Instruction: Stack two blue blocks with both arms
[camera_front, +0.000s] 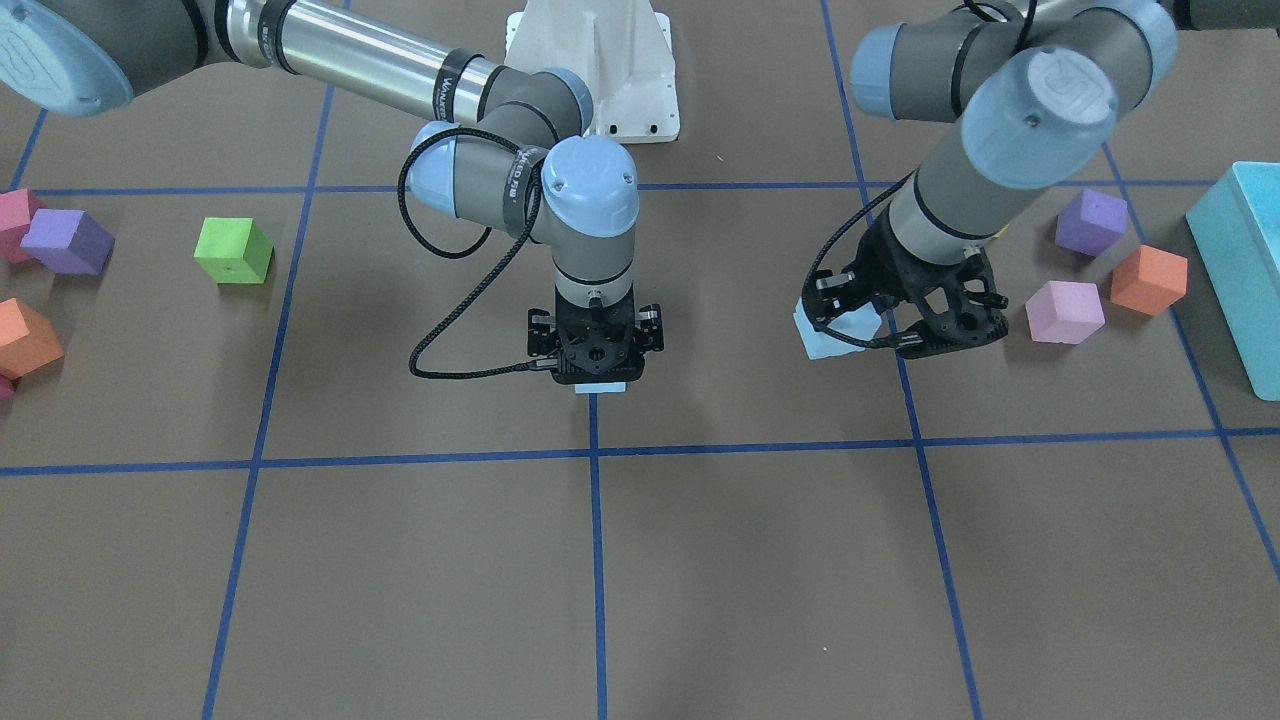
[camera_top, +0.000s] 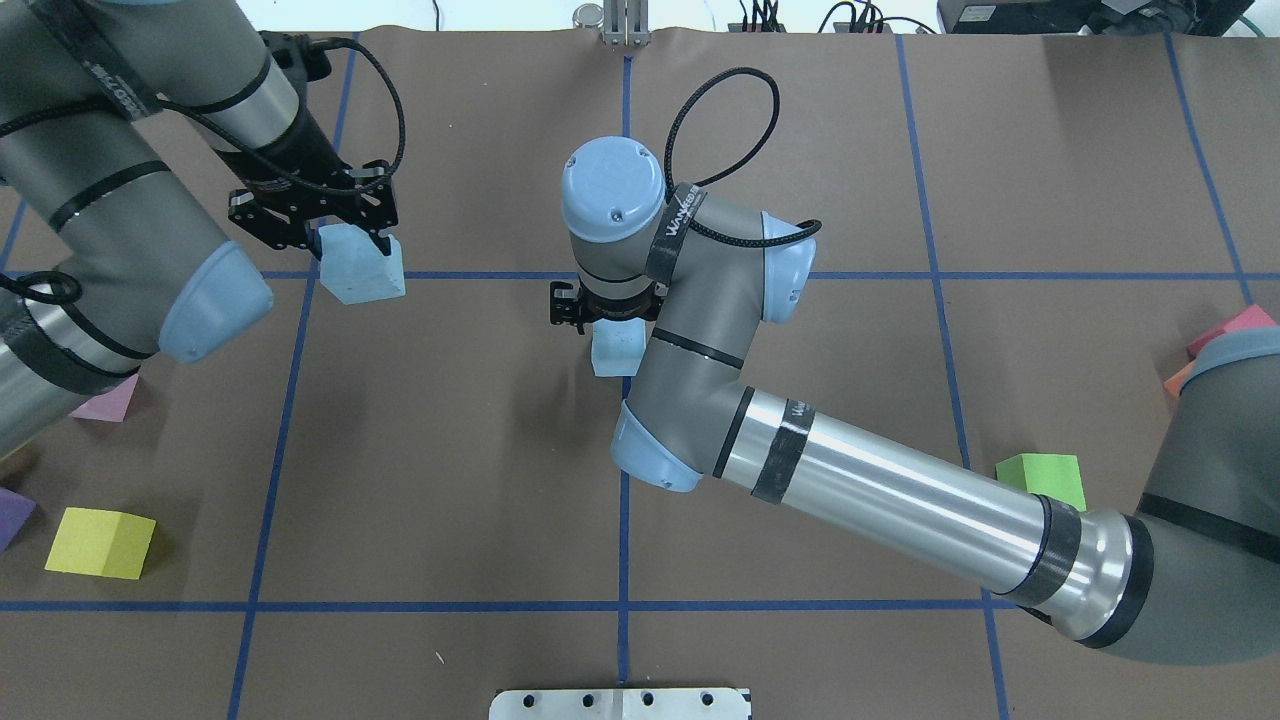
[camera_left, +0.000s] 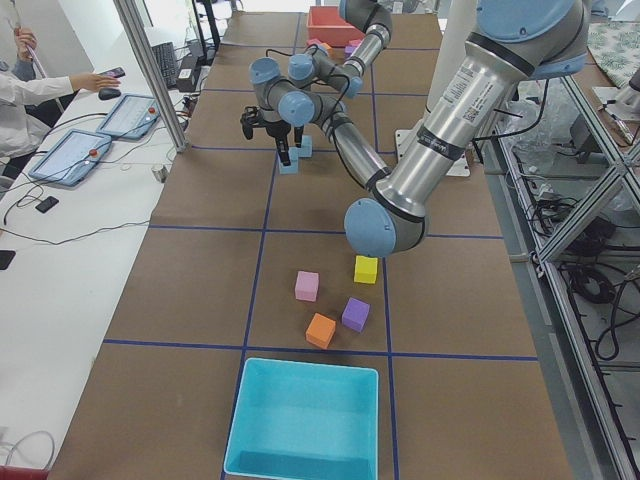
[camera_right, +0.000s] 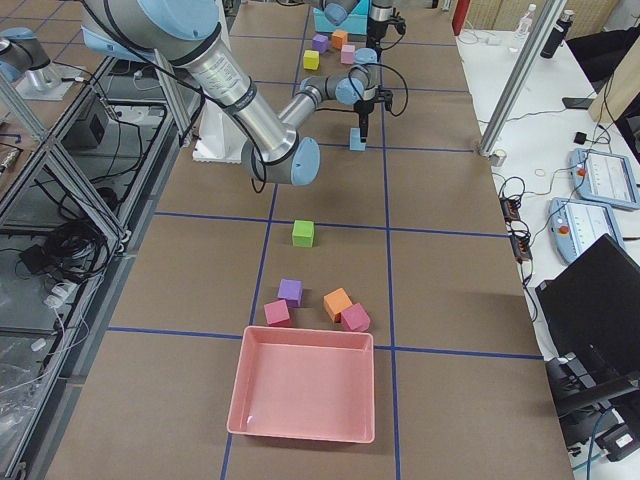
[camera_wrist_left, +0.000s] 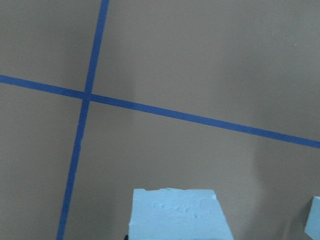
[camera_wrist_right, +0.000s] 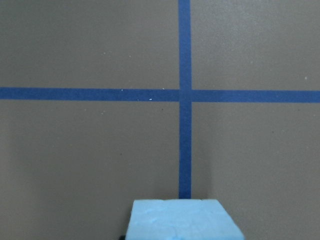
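Observation:
Next, the left gripper releases its blue block atop the second blue block (camera_front: 602, 347), under the right gripper.
My left gripper (camera_top: 340, 228) is shut on one pale blue block (camera_top: 362, 268) and holds it tilted, off the table, left of centre. The block also shows in the front view (camera_front: 828, 338) beside the gripper (camera_front: 885, 318), and in the left wrist view (camera_wrist_left: 177, 215). My right gripper (camera_top: 610, 312) points straight down at the table's centre, shut on the second blue block (camera_top: 617, 350). It sits low on the blue tape line (camera_front: 600, 387). It fills the bottom of the right wrist view (camera_wrist_right: 182, 219). The two blocks are apart.
A green cube (camera_front: 233, 250), a purple cube (camera_front: 68, 241) and an orange cube (camera_front: 25, 337) lie on my right side. A purple cube (camera_front: 1091, 222), an orange cube (camera_front: 1149, 280), a pink cube (camera_front: 1065, 312), a yellow cube (camera_top: 100, 542) and the turquoise box (camera_front: 1240, 270) lie on my left. A pink tray (camera_right: 305, 395) stands at the right end.

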